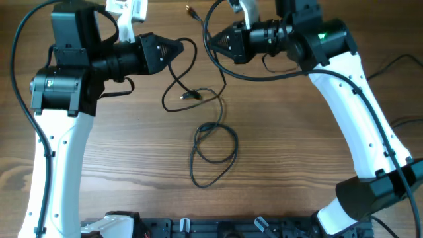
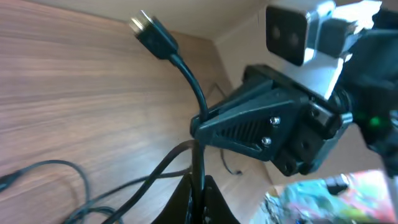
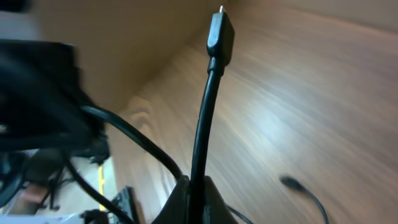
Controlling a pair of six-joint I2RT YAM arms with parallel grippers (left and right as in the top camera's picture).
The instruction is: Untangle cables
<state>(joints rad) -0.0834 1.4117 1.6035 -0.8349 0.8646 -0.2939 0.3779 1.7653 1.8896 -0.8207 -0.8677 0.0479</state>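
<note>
The cable is held by my right gripper only near its plug, so that gripper should open and take the stretch at my left gripper's fingertips [image 1: 189, 41] before it carries the cable aside.
Thin black cables [image 1: 215, 142] lie looped on the wooden table, with one plug [image 1: 192, 96] resting mid-table. My left gripper [image 1: 180, 47] is shut on a cable [image 2: 198, 149]; that cable's silvery-tipped plug [image 2: 146, 28] sticks out beyond the jaws [image 2: 199, 196]. My right gripper [image 1: 211, 41] faces it closely from the right. It is shut on the same cable [image 3: 202, 130], whose small black plug [image 3: 219, 34] stands up past the jaws [image 3: 196, 199]. A cable end [image 1: 192, 11] shows at the far edge of the table. The one held cable hangs down in a loop between the grippers.
The two grippers are almost tip to tip at the far middle of the table. Thick black arm wires [image 1: 221, 66] loop near the right gripper. A loose plug [image 3: 292, 182] lies on the table in the right wrist view. The arm bases [image 1: 198, 228] sit at the front edge.
</note>
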